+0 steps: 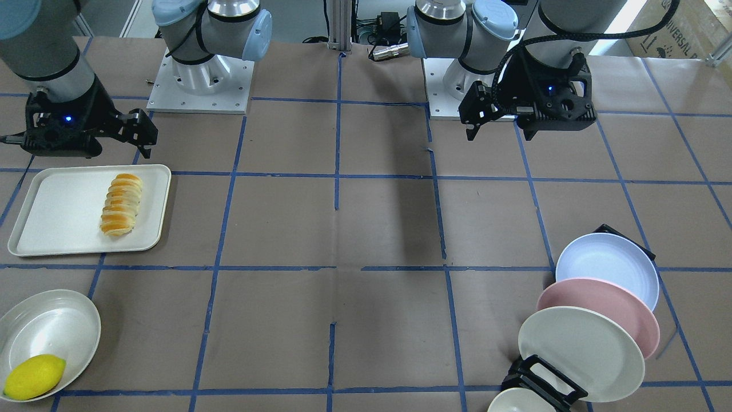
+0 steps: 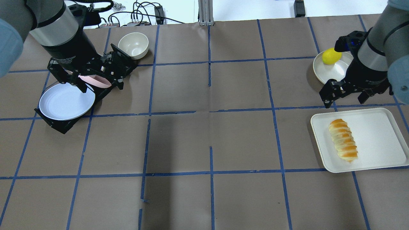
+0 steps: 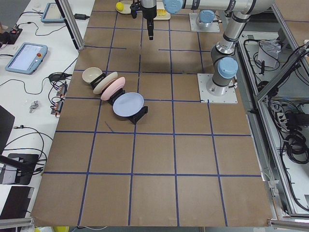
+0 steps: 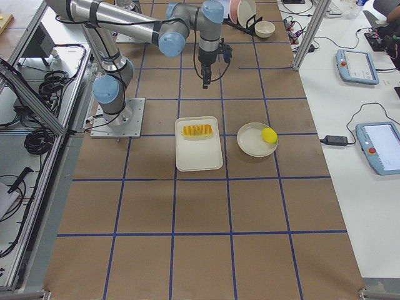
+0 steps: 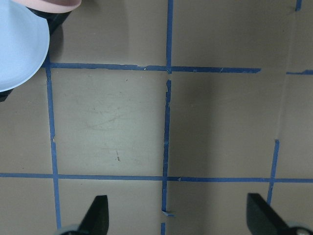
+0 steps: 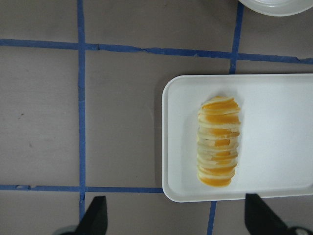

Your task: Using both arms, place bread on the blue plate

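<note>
The bread's middle [image 1: 122, 202] [image 6: 218, 142] on the white tray is the next spot for my right gripper, which should go down and close there with one finger on each long side.
The bread [image 1: 121, 204] lies on a white tray [image 1: 63, 212]; it also shows in the overhead view [image 2: 343, 144] and the right wrist view [image 6: 218, 141]. The blue plate [image 1: 607, 269] stands tilted in a black rack [image 1: 543, 380]; it also shows in the overhead view [image 2: 65, 102] and the corner of the left wrist view [image 5: 17, 49]. My left gripper [image 2: 100, 84] hangs open and empty above the table on my side of the rack. My right gripper [image 2: 345, 99] hangs open and empty, high above the tray's right edge.
A pink plate [image 1: 600, 309] and a cream plate [image 1: 577, 352] stand in the same rack in front of the blue one. A small bowl [image 2: 133, 45] sits at the rack's end. A lemon [image 1: 34, 376] lies in a white bowl [image 1: 51, 326] near the tray.
</note>
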{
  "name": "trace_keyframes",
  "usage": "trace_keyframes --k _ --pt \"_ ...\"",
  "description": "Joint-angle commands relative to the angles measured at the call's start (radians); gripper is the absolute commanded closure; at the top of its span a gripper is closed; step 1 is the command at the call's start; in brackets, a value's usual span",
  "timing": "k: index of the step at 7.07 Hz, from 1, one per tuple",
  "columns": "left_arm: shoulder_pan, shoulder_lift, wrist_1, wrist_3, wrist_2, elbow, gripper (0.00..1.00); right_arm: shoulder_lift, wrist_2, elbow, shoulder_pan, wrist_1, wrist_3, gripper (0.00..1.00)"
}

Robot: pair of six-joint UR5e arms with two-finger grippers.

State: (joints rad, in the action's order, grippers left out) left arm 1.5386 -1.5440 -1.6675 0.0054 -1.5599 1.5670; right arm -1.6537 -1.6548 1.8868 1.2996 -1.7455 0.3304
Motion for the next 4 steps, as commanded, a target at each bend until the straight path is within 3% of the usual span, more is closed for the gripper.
trace_keyframes --k 1,4 --pt "-0.059 0.008 -0.002 0.183 -0.009 0.004 0.00 0.008 0.000 0.136 -0.121 -0.142 0.085 0.03" --pt "-0.286 -0.007 0.006 0.524 -0.003 0.007 0.00 0.027 -0.037 0.312 -0.155 -0.365 0.087 0.04"
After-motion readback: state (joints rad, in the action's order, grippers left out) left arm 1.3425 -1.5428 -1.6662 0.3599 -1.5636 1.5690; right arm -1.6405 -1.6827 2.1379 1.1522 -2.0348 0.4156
